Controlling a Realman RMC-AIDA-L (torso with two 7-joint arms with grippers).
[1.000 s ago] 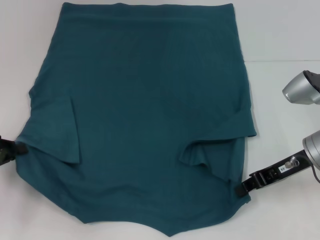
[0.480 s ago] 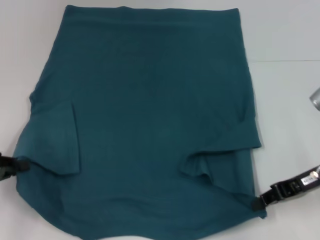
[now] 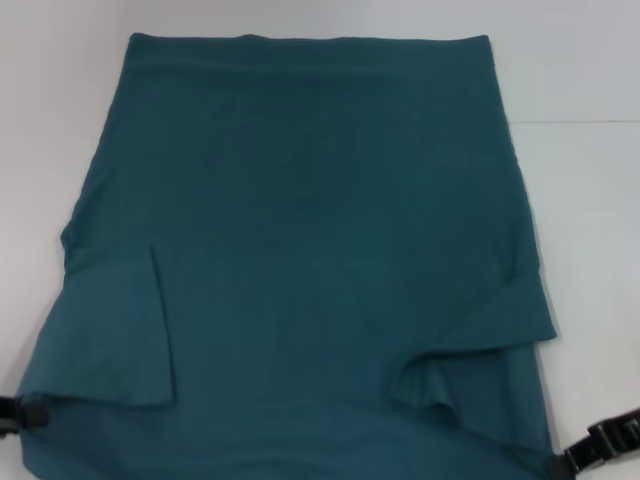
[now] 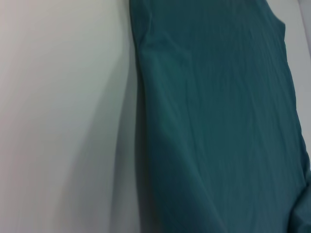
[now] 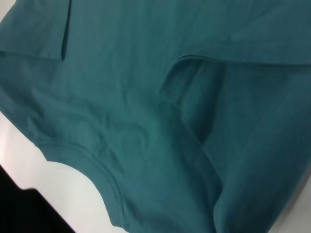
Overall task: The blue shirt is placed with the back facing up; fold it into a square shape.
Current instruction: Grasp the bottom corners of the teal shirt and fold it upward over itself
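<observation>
The shirt's near corner, now at the picture's edge, will be released by my left gripper by the shirt's side edge (image 3: 112,132), between the sleeve flap and the far hem.
The blue shirt (image 3: 320,220) lies with its far part on the white table and its near end held up off it, plain side up, its far hem straight across the top of the head view. Both sleeves are folded inward: one flap (image 3: 115,340) at the near left, one (image 3: 470,385) at the near right. My left gripper (image 3: 38,414) is shut on the shirt's near left corner at the picture's edge. At the near right corner my right gripper (image 3: 562,462) is also shut on the cloth. The left wrist view shows the shirt's side edge (image 4: 146,121). The curved neckline (image 5: 92,170) shows in the right wrist view.
White table (image 3: 590,200) surrounds the shirt on the left, right and far sides. A faint seam line (image 3: 580,122) crosses the table at the right. Nothing else stands on it.
Both grippers have drawn back toward me and slightly outward, dragging the shirt with them. The far hem has slid nearer, and the near edge has left the head view.
</observation>
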